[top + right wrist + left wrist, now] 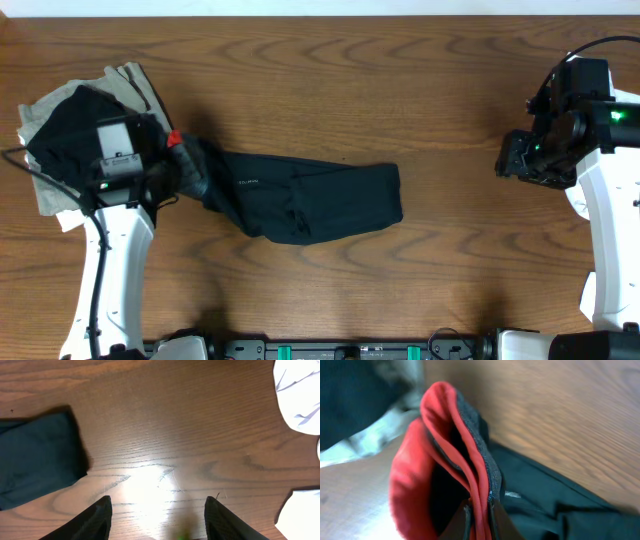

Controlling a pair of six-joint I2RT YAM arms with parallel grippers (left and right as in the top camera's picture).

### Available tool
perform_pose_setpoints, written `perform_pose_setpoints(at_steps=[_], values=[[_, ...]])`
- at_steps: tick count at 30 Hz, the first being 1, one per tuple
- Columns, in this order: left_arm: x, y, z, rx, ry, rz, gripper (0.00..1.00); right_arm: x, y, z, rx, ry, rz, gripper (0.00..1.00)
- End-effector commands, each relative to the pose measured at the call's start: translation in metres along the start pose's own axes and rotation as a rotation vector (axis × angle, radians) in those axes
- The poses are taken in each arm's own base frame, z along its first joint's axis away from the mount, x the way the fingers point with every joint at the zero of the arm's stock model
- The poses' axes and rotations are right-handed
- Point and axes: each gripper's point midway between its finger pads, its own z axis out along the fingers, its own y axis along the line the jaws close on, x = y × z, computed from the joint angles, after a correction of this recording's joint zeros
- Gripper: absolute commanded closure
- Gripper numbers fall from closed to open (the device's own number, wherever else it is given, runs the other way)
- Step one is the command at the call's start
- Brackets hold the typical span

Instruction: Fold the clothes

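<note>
Next, my left gripper lets go of the waistband's red edge over the garment's end (404,213) that is nearest to my right gripper.
A dark navy garment (310,198) with a red-lined waistband (176,140) lies across the table's middle. My left gripper (170,165) is shut on that waistband at the garment's left end; in the left wrist view the red and dark edge (482,480) is pinched between the fingers (480,520). My right gripper (520,160) is open and empty at the far right, well away from the garment. The right wrist view shows its fingers (157,515) apart above bare wood, with the garment's right end (40,460) at the left.
A pile of clothes, black on beige (70,120), sits at the left edge beside my left arm; it shows blurred in the left wrist view (355,405). My right arm's white body (610,210) stands at the right edge.
</note>
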Motion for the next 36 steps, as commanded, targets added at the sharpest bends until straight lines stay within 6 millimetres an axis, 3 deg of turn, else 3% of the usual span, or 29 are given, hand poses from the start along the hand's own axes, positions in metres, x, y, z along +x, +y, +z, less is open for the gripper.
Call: perform_pose_setpoints(at_steps=[1,7,10,15,26,32,36], values=[[-0.02,-0.043,-0.018,0.101,-0.051,0.162,0.94,-0.001,-0.002,-0.004,-0.004,-0.01,-0.004,0.43],[-0.014,-0.11,-0.037,0.209,-0.044,0.321,0.94,-0.001,-0.002,-0.004,-0.004,-0.01,-0.004,0.43],[0.004,-0.139,-0.038,0.261,-0.017,0.395,0.94,0.0,-0.002,-0.004,-0.003,-0.007,-0.004,0.42],[0.037,-0.17,-0.037,0.279,0.03,0.505,0.94,0.001,-0.002,-0.004,-0.002,-0.002,-0.004,0.43],[0.086,-0.212,-0.044,0.31,0.067,0.675,0.94,0.003,-0.002,-0.004,-0.006,0.004,-0.004,0.42],[0.078,-0.215,-0.043,0.259,0.007,0.627,0.94,0.004,0.006,-0.003,-0.049,0.014,-0.004,0.42],[0.069,-0.228,-0.046,0.297,-0.032,0.521,0.94,0.004,0.008,0.001,-0.049,0.024,-0.011,0.42]])
